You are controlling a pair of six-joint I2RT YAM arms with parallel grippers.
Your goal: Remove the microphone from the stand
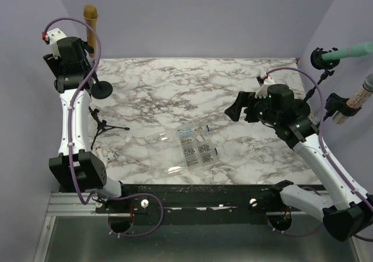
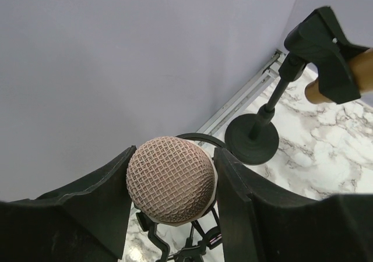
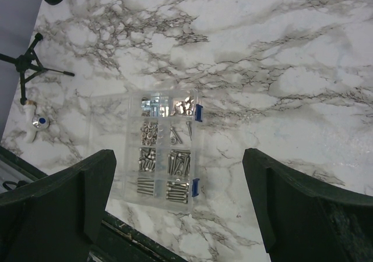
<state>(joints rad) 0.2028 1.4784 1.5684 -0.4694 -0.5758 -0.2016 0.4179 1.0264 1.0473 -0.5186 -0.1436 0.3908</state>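
Observation:
My left gripper has the microphone, still upright in its stand's clip. It will let go of it on the marble table (image 1: 187,114) just behind the clear box of screws.
The microphone (image 2: 170,174) has a pinkish mesh ball head and sits upright in the black clip of its stand (image 2: 192,247). In the left wrist view my left gripper (image 2: 172,186) has one dark finger pressed against each side of the head. From above, the stand's tripod legs (image 1: 100,125) show beside the left arm, and the arm hides the microphone itself. Over the middle right of the table, my right gripper (image 3: 178,204) hangs wide open with nothing between its fingers.
A round-base stand (image 2: 252,145) holding a brown microphone (image 2: 335,78) stands close behind. A clear box of screws (image 1: 195,145) lies mid-table. Two more things on stands, a green one (image 1: 349,52) and a speckled one (image 1: 361,96), are at the right wall. The left wall is close.

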